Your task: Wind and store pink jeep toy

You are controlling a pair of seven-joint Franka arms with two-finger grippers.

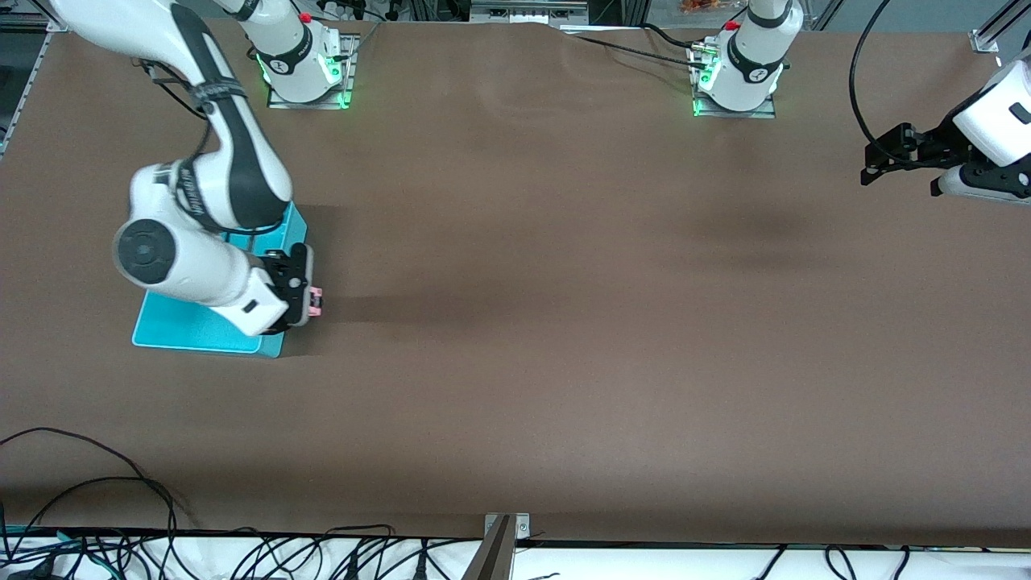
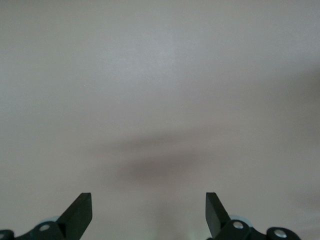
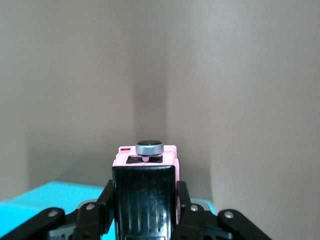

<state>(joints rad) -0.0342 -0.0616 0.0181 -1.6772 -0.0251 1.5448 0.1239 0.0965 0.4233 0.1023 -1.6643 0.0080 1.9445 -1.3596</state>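
Next, my right gripper lets go of the pink jeep toy inside the end of the cyan bin (image 1: 258, 231) nearest the arm bases. The jeep is now held over the bin's edge.
The pink jeep toy (image 1: 316, 301) is held in my right gripper (image 1: 310, 300), over the edge of the cyan bin (image 1: 193, 332) at the right arm's end of the table. In the right wrist view the jeep (image 3: 145, 167) shows its black roof and a grey spare wheel, with the gripper's fingers (image 3: 184, 200) pressed on its sides and the cyan bin (image 3: 45, 197) beneath. My left gripper (image 1: 874, 161) is open and empty, up over the left arm's end of the table; its fingertips (image 2: 80, 210) stand wide apart over bare table.
The brown table (image 1: 564, 322) spreads between the two arms. Cables lie along the edge nearest the front camera (image 1: 121, 548). The arm bases (image 1: 306, 72) stand at the table's edge farthest from the front camera.
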